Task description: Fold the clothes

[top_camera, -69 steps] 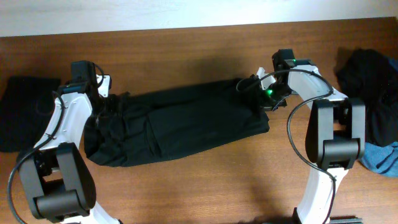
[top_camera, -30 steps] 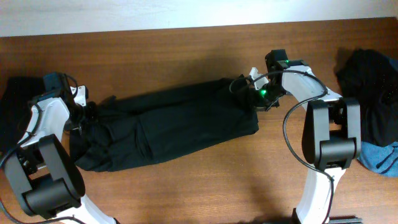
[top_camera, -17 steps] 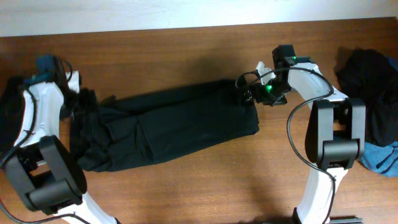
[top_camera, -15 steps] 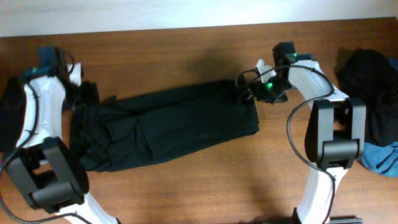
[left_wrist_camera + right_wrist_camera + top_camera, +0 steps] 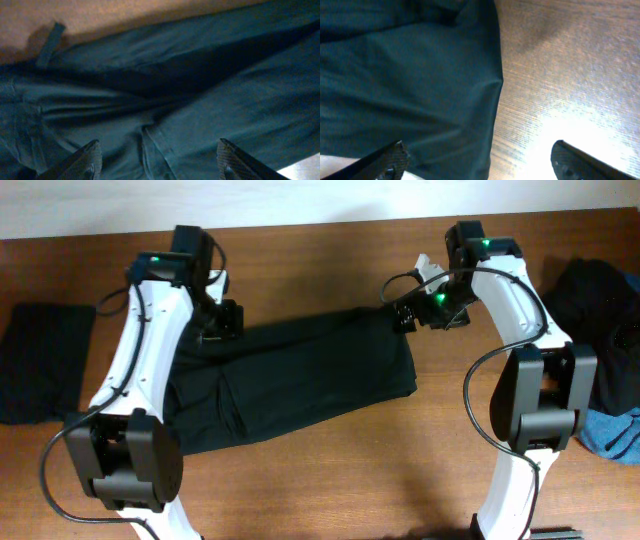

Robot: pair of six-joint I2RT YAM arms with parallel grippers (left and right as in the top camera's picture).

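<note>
I need to take the trousers' opposite end [image 5: 402, 362] with my right gripper and lift it before folding, as the black trousers' layers lie creased and crooked under my left gripper.
The black trousers [image 5: 300, 385] lie folded lengthwise across the middle of the table. My left gripper [image 5: 222, 325] hovers over their upper left part, open; in its wrist view the fingertips [image 5: 92, 156] stand wide apart above creased fabric [image 5: 200, 100] with nothing between them. My right gripper [image 5: 405, 315] is open above the trousers' right end. In the right wrist view one fingertip [image 5: 395, 156] is over the cloth [image 5: 420, 75] and the other is over bare wood [image 5: 560, 75]. More clothes lie aside: a black pile [image 5: 595, 320], a blue piece [image 5: 612, 430] and a flat black garment [image 5: 40, 360].
The pile and the blue piece sit at the table's right edge, beside the right arm's base [image 5: 530, 420]. The flat black garment lies at the far left. A belt loop [image 5: 50, 42] sticks out of the trousers' edge onto the wood.
Both grippers have opened and let go of the trousers. My left arm swung from the far left end to over the upper left part. The right gripper rose slightly.
</note>
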